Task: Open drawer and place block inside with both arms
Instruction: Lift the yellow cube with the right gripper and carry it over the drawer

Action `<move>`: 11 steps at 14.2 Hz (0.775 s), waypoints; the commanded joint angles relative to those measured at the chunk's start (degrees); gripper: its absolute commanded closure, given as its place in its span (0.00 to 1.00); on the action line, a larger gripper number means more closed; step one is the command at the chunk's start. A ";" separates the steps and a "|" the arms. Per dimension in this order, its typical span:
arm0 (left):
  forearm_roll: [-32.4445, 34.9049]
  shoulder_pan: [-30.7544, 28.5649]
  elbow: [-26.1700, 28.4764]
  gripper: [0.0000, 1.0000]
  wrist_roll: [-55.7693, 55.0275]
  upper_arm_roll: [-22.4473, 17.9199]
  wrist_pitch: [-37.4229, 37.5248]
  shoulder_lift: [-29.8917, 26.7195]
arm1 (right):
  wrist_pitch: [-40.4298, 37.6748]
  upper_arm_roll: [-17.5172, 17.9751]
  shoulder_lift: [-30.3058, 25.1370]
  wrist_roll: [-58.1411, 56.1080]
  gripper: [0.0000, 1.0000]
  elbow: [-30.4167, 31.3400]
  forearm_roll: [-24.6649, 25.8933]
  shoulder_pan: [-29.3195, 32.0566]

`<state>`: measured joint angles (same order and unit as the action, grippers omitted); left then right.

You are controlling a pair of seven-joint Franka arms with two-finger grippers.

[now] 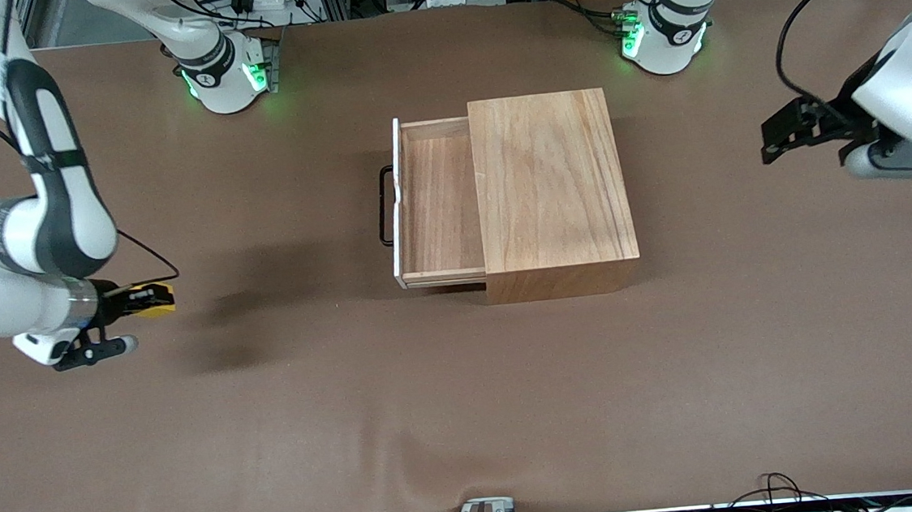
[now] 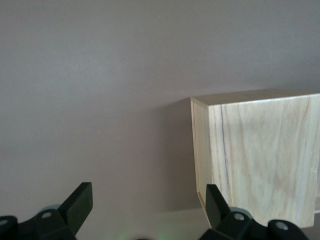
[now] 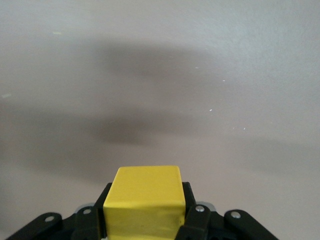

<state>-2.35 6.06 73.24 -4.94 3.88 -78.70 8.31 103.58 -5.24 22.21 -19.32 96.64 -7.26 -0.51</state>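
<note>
The yellow block will lie on the drawer's tray midway (image 1: pixel 441 213) between white front and box once the robot's right gripper releases it.
The drawer (image 1: pixel 437 200) stands pulled out of the light-wood box (image 1: pixel 552 187) toward the right arm's end of the table, its white front and black wire handle (image 1: pixel 384 206) leading and its tray bare inside. My right gripper (image 1: pixel 152 299) is shut on the yellow block (image 3: pixel 145 200), raised over bare table toward the right arm's end; the block (image 1: pixel 158 300) shows as a yellow sliver there. My left gripper (image 1: pixel 774 140) hangs open above the table at the left arm's end, apart from the box (image 2: pixel 257 155), with nothing between its fingers (image 2: pixel 80 202).
The brown table (image 1: pixel 467 401) stretches wide between the block and the drawer and toward the front camera. Both green-lit arm bases (image 1: pixel 226 75) stand along the edge farthest from that camera, with cables and clutter past them.
</note>
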 commanded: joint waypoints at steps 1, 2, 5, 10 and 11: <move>-2.47 -2.35 6.55 0.00 -0.08 0.52 -0.66 -5.05 | -7.14 0.14 0.47 -0.28 1.00 -6.80 -0.82 -3.00; -3.70 -4.02 8.66 0.00 0.45 0.60 -2.06 -6.54 | -9.43 0.14 0.47 -0.19 1.00 -8.55 -0.91 -4.49; -1.87 -4.48 13.32 0.00 0.63 0.52 -3.04 -10.15 | -12.96 0.23 -1.19 1.47 1.00 -10.68 -1.09 -9.67; -1.60 -4.57 18.25 0.00 0.63 0.61 -5.41 -13.23 | -13.41 0.14 -2.61 17.10 1.00 -11.55 -10.12 -18.90; -1.51 -4.57 17.91 0.00 0.63 0.61 -5.42 -13.06 | -13.06 0.14 -2.61 20.61 1.00 -12.00 -10.66 -20.57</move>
<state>-4.36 1.88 88.69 -4.67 4.09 -82.61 -2.62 91.03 -4.42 20.29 -4.02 85.63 -15.56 -18.43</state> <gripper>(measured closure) 0.000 0.445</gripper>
